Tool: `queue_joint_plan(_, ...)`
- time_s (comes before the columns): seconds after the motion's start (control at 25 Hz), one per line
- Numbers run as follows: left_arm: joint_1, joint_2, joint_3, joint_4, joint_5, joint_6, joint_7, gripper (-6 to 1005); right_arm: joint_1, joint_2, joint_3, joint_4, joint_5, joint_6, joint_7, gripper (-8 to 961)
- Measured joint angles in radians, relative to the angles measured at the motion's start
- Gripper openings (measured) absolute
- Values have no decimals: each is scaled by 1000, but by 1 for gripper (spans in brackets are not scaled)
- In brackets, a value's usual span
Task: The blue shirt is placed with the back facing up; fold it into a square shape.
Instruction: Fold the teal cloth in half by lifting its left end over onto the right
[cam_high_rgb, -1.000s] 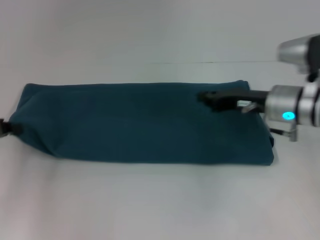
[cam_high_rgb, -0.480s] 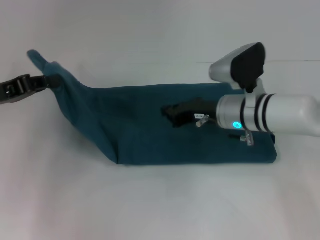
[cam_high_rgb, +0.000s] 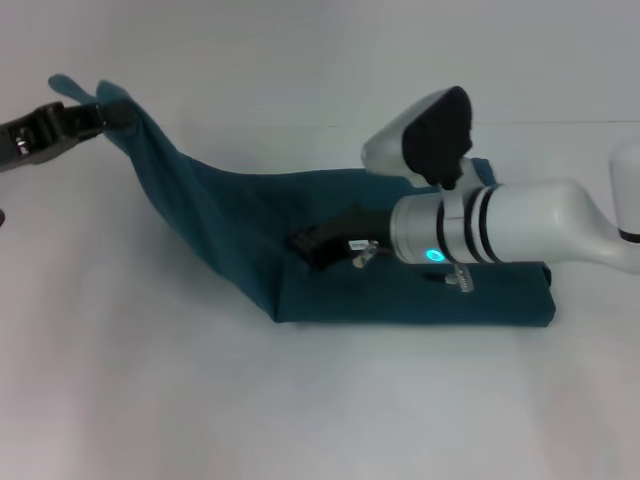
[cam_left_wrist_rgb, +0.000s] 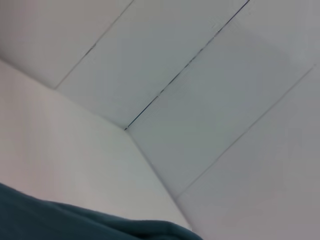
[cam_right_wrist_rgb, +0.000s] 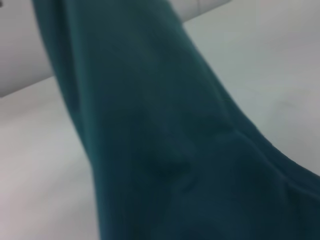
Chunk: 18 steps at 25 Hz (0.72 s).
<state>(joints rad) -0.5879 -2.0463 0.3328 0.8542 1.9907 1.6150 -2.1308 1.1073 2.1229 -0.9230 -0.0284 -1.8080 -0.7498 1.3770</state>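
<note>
Next, the left gripper releases the raised end of the shirt over the flat part's opposite end (cam_high_rgb: 503, 238), under the white arm.
The blue shirt (cam_high_rgb: 400, 285) is a dark teal long folded strip on the white table. Its right part lies flat; its left end is lifted high at the far left. My left gripper (cam_high_rgb: 100, 115) is shut on that raised end. My right gripper (cam_high_rgb: 312, 246) lies low over the middle of the shirt, at the spot where the flat part meets the lifted part. The shirt fills the right wrist view (cam_right_wrist_rgb: 150, 150) and shows as a dark edge in the left wrist view (cam_left_wrist_rgb: 75, 222).
The white table (cam_high_rgb: 300, 400) stretches in front of the shirt and to its left. A white wall with thin seams (cam_left_wrist_rgb: 190, 60) stands behind. The right arm's white body (cam_high_rgb: 520, 225) lies over the shirt's right half.
My left gripper has lifted the shirt's left end up and carried it rightward. My right gripper has slid left along the shirt to its middle.
</note>
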Motion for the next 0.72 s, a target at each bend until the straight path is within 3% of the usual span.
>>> queue_joint_plan(0.72,-25,0,35,-3,-95,48,-3,16,95,0,9,50,-2,-95,-2,0)
